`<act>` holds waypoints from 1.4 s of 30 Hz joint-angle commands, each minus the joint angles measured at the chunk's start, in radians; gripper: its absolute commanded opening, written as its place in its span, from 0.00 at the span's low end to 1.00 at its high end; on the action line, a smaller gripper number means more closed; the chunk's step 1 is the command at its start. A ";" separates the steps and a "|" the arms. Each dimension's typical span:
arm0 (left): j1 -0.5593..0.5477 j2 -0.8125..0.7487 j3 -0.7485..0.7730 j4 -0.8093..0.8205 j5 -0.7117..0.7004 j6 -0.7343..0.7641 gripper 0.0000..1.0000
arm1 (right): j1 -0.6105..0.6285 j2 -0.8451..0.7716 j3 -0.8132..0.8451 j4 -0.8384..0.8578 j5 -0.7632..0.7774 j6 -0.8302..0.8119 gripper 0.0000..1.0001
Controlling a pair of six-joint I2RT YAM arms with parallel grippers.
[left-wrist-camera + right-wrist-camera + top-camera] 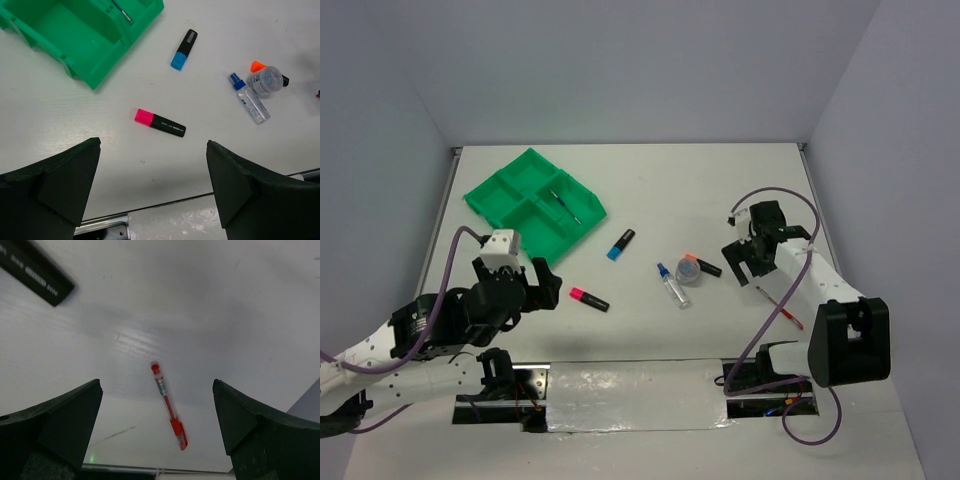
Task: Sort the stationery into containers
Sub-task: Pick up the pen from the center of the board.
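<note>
The robot's right gripper needs to close on the red pen's body (773, 301) (164, 394), between the pen's cap with the clip and the pen's small red end.
The green four-compartment tray (510, 190) sits at the far left with a thin black pen (563, 205) in its right compartment. A blue-ended highlighter (620, 244), a pink-ended highlighter (588, 298), a blue-capped clear tube (672, 285), a small clear plastic jar (690, 270) and an orange-ended highlighter (700, 265) lie mid-table. A red pen (780, 307) lies on the right. My left gripper (548, 285) is open and empty, above the table left of the pink highlighter (160, 123). My right gripper (745, 262) is open and empty, over the red pen (169, 407).
The left wrist view shows the tray's corner (80, 35), the blue highlighter (184, 49), the tube (250, 98) and the jar (265, 81). A shiny metal strip (630, 395) runs along the near edge between the arm bases. Walls close the table on three sides.
</note>
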 commanded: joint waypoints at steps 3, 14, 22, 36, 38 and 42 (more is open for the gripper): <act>-0.019 -0.016 0.002 0.002 -0.019 -0.009 0.99 | -0.053 -0.008 0.003 -0.127 -0.096 -0.200 0.98; -0.079 -0.036 0.015 -0.046 -0.066 -0.050 0.99 | -0.135 0.061 -0.030 -0.175 -0.132 -0.274 0.93; -0.121 -0.056 0.018 -0.072 -0.097 -0.075 0.99 | -0.161 0.170 -0.005 -0.161 -0.087 -0.308 0.77; -0.125 -0.047 0.025 -0.067 -0.095 -0.061 0.99 | -0.189 0.328 0.033 -0.088 -0.127 -0.355 0.35; -0.124 -0.047 0.026 -0.063 -0.094 -0.053 0.99 | -0.188 0.331 0.032 -0.068 -0.141 -0.348 0.30; -0.125 -0.050 0.028 -0.056 -0.091 -0.046 0.99 | -0.181 0.345 0.041 -0.043 -0.155 -0.339 0.20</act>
